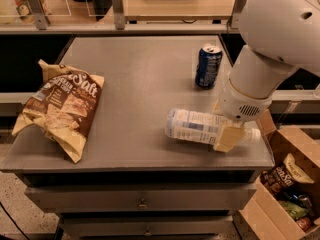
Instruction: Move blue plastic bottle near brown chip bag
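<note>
The robot's gripper will release the blue plastic bottle on the grey table [115,131], against the near end of the brown chip bag.
The blue plastic bottle [192,126] is clear with a pale blue-and-white label. It lies on its side near the table's front right, with its white cap [254,134] pointing right. My gripper [228,132] is shut around the bottle's neck end. One cream finger [226,139] shows in front of the bottle and the other is hidden behind it. The brown chip bag [64,108], with white "Salt" lettering, lies flat at the table's left side, far from the bottle.
A dark blue soda can [208,66] stands upright behind the bottle, close to my arm [280,29]. The grey table [135,74] has drawers below. A cardboard box [286,194] of snack bags sits on the floor at the right. A shelf rail runs along the back.
</note>
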Robot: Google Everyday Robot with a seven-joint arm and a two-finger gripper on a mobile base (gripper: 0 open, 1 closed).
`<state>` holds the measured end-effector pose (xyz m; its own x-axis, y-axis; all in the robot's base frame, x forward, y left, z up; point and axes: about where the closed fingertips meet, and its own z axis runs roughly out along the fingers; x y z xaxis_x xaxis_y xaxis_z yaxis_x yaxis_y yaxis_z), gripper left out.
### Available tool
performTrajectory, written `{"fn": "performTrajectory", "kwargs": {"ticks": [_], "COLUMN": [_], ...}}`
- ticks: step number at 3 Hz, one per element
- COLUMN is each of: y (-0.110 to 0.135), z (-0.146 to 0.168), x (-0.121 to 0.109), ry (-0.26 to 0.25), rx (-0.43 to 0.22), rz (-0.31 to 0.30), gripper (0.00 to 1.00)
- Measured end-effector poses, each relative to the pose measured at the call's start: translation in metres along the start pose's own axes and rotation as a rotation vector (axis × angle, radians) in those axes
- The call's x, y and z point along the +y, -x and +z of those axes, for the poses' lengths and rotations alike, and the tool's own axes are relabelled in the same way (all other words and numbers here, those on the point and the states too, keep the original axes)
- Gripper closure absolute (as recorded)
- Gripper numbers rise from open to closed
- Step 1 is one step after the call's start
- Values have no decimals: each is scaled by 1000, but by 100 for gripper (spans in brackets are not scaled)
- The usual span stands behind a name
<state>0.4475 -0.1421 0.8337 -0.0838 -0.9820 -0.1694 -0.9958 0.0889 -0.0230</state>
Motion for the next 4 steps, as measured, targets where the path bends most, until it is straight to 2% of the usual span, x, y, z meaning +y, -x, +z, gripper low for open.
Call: {"fn": "performTrajectory", "kwargs": {"ticks": [1, 3, 4], "y": [11, 95, 140], "z": [4, 16, 24], "x": [1, -6, -7], "ry": [4, 16, 18], "rx": [-18, -70, -67], "rz": [-29, -236, -340], "gripper": [100, 100, 100]}}
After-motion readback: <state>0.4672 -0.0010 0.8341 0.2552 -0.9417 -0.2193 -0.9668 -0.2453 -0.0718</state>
